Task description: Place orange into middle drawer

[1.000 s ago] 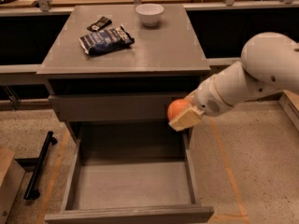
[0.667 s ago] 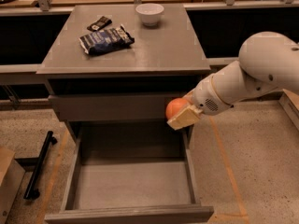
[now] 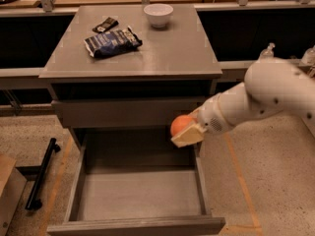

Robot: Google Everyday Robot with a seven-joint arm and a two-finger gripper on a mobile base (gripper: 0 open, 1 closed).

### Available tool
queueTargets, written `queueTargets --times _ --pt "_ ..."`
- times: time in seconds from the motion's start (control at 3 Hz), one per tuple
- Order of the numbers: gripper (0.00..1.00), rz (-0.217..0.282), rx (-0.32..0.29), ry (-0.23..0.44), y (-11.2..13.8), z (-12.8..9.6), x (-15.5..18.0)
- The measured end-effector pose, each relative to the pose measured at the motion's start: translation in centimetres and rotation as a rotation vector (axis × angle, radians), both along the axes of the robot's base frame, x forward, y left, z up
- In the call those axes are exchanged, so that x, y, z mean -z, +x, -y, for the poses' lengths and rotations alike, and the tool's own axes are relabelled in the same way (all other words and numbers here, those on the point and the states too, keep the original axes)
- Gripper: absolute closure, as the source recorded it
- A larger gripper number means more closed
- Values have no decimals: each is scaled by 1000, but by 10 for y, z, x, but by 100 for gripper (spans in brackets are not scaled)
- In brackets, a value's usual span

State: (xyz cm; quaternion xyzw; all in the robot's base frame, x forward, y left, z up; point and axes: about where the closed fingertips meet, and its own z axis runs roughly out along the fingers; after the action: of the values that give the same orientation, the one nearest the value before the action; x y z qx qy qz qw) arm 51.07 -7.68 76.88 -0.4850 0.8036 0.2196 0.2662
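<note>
Next, my gripper lets go of the orange near the centre of the middle drawer's grey bottom (image 3: 151, 183).
My gripper (image 3: 184, 130) is shut on the orange (image 3: 180, 124), a smooth round orange fruit, and holds it in the air just below the closed upper drawer front (image 3: 128, 113), over the right rear part of the middle drawer (image 3: 140, 195). That drawer is pulled out wide and shows a flat grey floor, side walls and a plain front. My white arm (image 3: 266, 97) reaches in from the right.
On the grey cabinet top (image 3: 162, 48) stand a white bowl (image 3: 158, 14), a dark blue snack bag (image 3: 112, 42) and a small dark packet (image 3: 105, 24). A black bar (image 3: 42, 173) lies on the floor at the left. A wooden box corner (image 3: 7, 191) is at the lower left.
The arm has carried the orange a little to the left and slightly down, closer over the open drawer. The drawer and the things on the top have not moved.
</note>
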Motion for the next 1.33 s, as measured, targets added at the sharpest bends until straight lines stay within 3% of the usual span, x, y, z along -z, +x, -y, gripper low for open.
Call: queueTargets --times 0.33,0.67,1.0,1.33 --pt "100 -85 31 108 -3 -28 88" --pt "100 -202 89 196 5 -63 176" --pt "100 -255 101 219 0 -69 210" --pt "100 -244 95 208 -2 -74 211"
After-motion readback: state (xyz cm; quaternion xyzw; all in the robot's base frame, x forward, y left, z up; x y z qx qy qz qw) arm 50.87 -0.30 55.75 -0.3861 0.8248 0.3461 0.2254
